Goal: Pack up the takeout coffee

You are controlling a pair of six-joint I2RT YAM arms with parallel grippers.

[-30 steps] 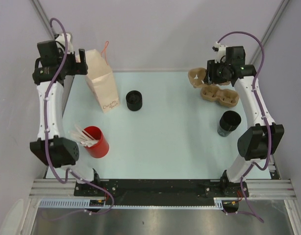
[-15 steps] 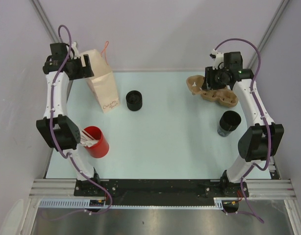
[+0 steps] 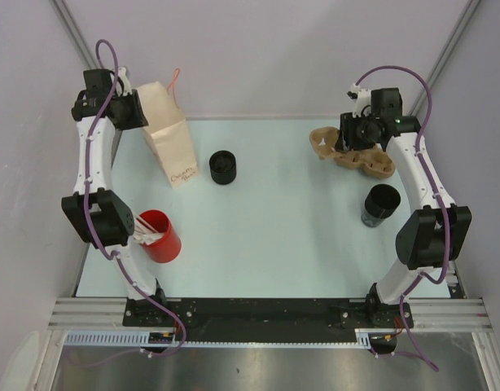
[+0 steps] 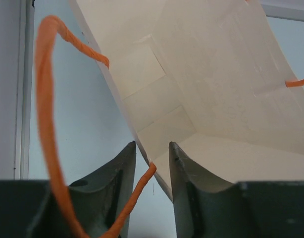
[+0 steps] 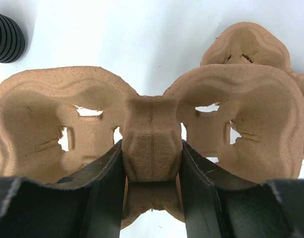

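Next, I let the paper bag stand square and grip the bag's rim point(image 4: 148, 157) beside the handle, because the bag leans crooked and its rim slants through my left gripper's fingers.
A tan paper bag point(image 3: 170, 134) with orange cord handles point(image 4: 43, 99) stands open at the back left. My left gripper point(image 3: 138, 110) hangs at its top left rim. In the left wrist view, the bag's wall edge point(image 4: 127, 116) and a handle end run between the jaws of my left gripper point(image 4: 152, 145), with a gap on both sides. My right gripper point(image 3: 348, 142) is shut on the middle ridge of a brown pulp cup carrier point(image 5: 58, 109), at the back right. A stack of black lids and a black coffee cup stand on the table, the lids point(image 3: 223, 167) beside the bag and the cup point(image 3: 380, 204) at the right.
A second pulp carrier point(image 3: 372, 163) lies under and behind the held one, also seen as the carrier point(image 5: 246, 42) in the right wrist view. A red cup point(image 3: 158, 236) holding several white stirrers stands at the left front. Grey walls close in on both sides.
My left arm swung in toward the bag's rim and its jaws narrowed around the edge. The held carrier shifted slightly left with my right gripper.
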